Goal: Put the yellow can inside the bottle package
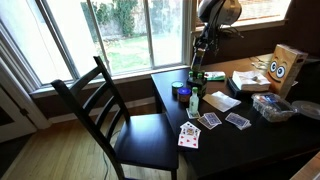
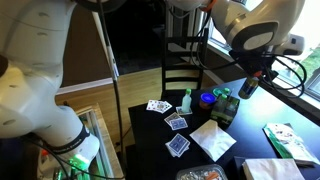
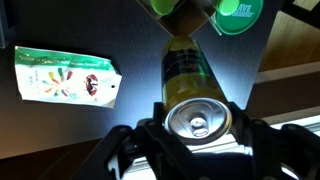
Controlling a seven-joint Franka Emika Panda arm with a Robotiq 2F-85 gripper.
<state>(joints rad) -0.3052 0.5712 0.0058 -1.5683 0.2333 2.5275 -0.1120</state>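
Observation:
My gripper needs to let go of the yellow can in the bottle package's free slot point(image 1: 197, 76) point(image 3: 187, 22) on the window side, next to the bottles with green caps.
My gripper point(image 3: 197, 135) is shut on the yellow can point(image 3: 190, 75), gripping it near its silver top and holding it upright above the dark table. In both exterior views the gripper point(image 1: 201, 50) point(image 2: 248, 86) hangs just above the small green bottle package point(image 1: 195, 100) point(image 2: 225, 108), which stands on the table near the window side. In the wrist view only a brown cardboard corner and green caps of the package point(image 3: 170, 6) show, beyond the can's lower end. The can's base is clear of the package.
A green lid point(image 3: 240, 10) and a blue lid point(image 2: 208, 98) lie by the package. Playing cards point(image 1: 188, 135), a white napkin point(image 2: 212, 140), a clear bottle point(image 2: 186, 100), a snack packet point(image 3: 65, 75), a tan box with cartoon eyes point(image 1: 285, 68) and a black chair point(image 1: 110, 110) are around.

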